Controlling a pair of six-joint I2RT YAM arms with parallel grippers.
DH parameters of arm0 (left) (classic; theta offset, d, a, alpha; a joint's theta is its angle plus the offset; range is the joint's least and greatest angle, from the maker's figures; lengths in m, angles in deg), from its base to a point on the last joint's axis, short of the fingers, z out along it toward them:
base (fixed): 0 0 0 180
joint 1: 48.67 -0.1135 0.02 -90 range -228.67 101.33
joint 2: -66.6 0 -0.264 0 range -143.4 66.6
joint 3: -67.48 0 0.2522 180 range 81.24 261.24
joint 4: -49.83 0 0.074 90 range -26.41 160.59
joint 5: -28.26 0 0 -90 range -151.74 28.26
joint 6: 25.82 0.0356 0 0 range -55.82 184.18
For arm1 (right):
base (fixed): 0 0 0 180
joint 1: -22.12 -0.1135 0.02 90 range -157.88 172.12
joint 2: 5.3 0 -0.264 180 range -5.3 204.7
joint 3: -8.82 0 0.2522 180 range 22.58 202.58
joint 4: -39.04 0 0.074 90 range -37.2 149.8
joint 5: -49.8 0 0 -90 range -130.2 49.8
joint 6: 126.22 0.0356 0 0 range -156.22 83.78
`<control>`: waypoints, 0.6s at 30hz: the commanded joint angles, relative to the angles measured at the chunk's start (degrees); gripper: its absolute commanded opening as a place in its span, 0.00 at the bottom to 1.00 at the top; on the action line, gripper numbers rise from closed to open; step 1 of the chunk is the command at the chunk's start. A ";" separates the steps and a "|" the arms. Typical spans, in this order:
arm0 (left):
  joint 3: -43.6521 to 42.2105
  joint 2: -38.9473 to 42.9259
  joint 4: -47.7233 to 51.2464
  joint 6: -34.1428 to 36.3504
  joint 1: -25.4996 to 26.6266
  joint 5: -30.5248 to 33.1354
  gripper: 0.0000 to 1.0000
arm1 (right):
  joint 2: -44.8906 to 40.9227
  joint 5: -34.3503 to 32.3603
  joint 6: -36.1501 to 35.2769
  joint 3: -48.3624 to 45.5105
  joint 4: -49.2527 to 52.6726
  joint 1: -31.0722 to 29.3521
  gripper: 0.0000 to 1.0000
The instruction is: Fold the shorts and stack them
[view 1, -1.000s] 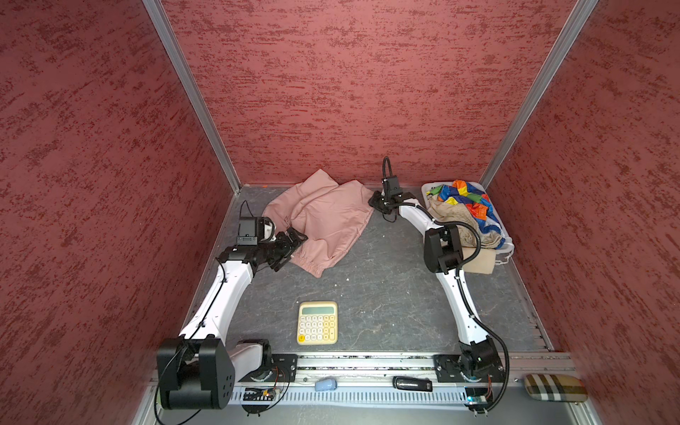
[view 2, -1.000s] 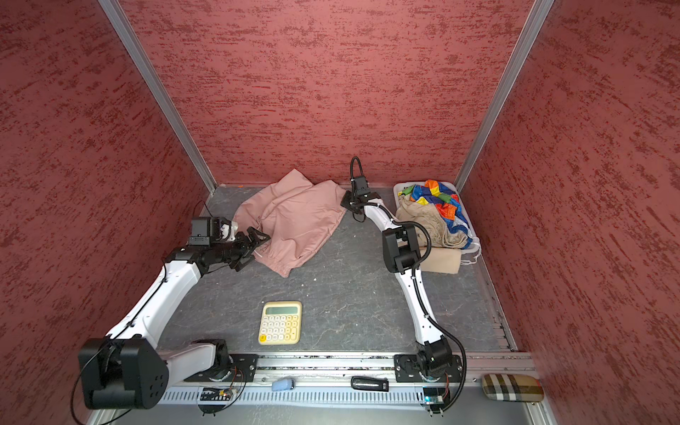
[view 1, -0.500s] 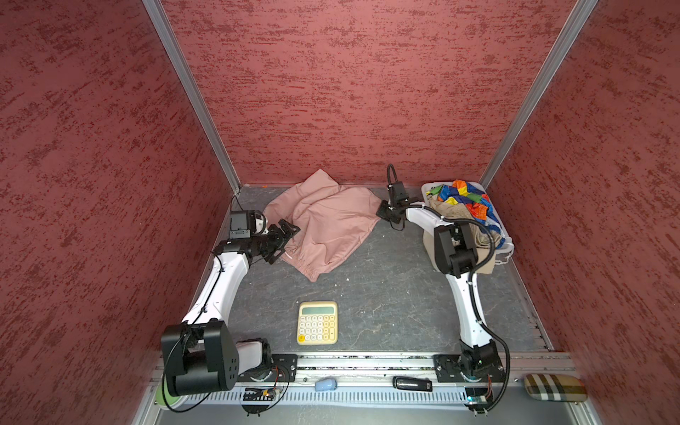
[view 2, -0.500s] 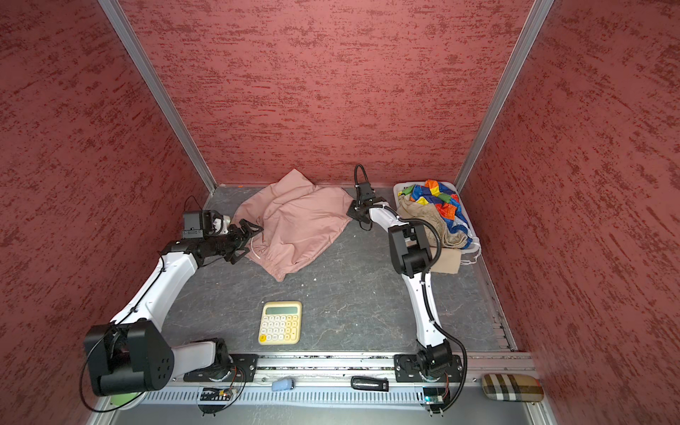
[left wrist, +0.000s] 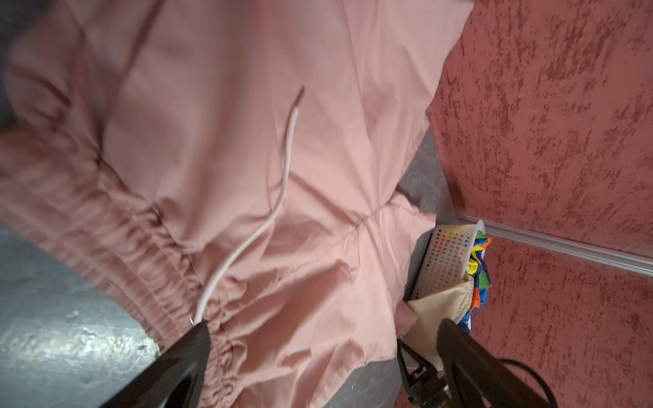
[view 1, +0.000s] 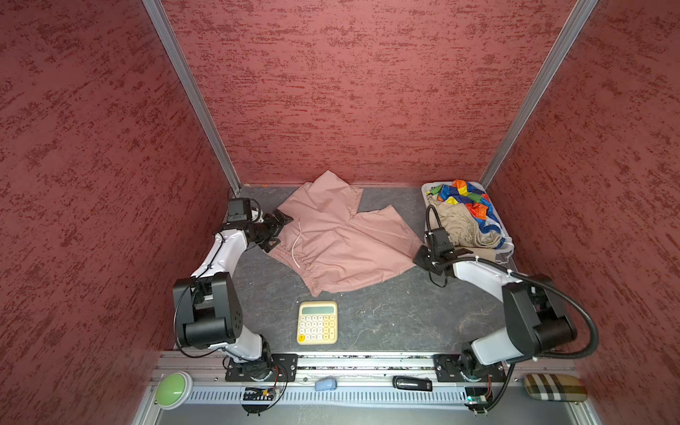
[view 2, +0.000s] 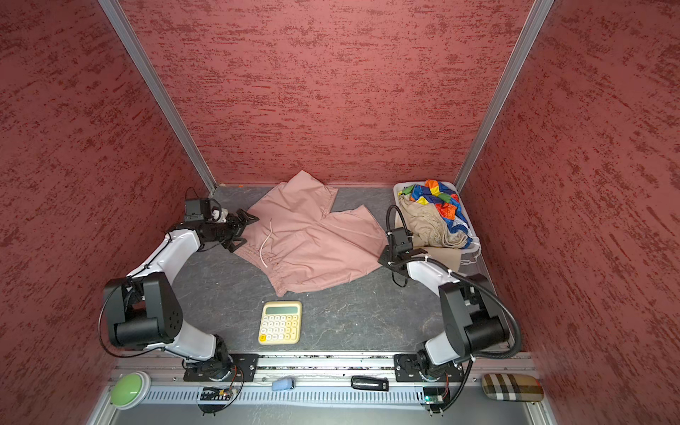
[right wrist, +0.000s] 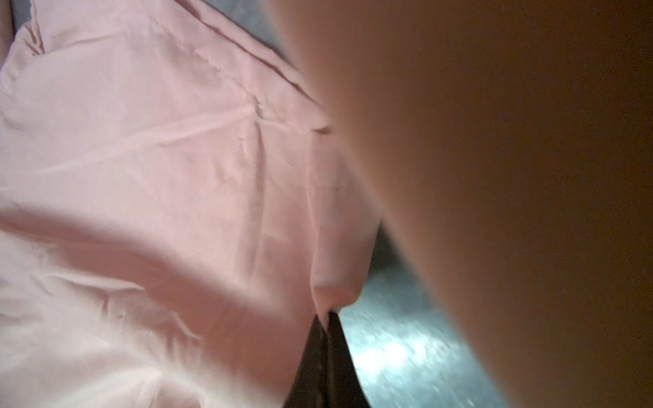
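Observation:
The robot's left gripper should close on the waistband's far end (view 1: 265,250) (left wrist: 28,139), away from the calculator, so that it holds that corner of the pink shorts.
The pink shorts (view 1: 342,239) (view 2: 312,239) lie spread on the grey table, their gathered waistband and white drawstring (left wrist: 282,176) towards the left. My left gripper (view 1: 279,231) (view 2: 245,231) (left wrist: 323,339) is open at the left end of the waistband, with pink cloth (left wrist: 247,141) showing between its fingers. My right gripper (view 1: 417,257) (view 2: 382,259) (right wrist: 327,318) is shut on the hem of the right leg (right wrist: 159,176). The beige shorts (view 1: 458,224) and the rainbow shorts (view 1: 467,195) lie crumpled in the white basket (view 1: 426,191).
A yellow calculator (view 1: 317,322) lies in front of the pink shorts. The basket (left wrist: 448,254) fills the back right corner, close to the right gripper. Red walls close in three sides. On the front rail sit a green button (view 1: 173,390) and a plaid case (view 1: 553,386).
The right gripper shut on the leg hem and drew it right and towards the front, spreading the pink shorts out. The left gripper moved a little back along the waistband, still open.

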 commanded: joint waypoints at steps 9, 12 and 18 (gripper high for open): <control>5.21 -8.37 4.27 4.58 -2.69 4.19 0.99 | 14.70 -2.77 -9.22 30.34 1.50 -4.82 0.99; 4.78 -8.01 4.97 5.26 -4.23 4.59 0.99 | 26.24 6.06 -13.24 43.48 -1.14 -5.21 0.99; 3.96 -6.57 6.14 5.86 -4.32 3.07 0.99 | 49.43 13.15 -14.72 70.11 3.45 -5.26 0.99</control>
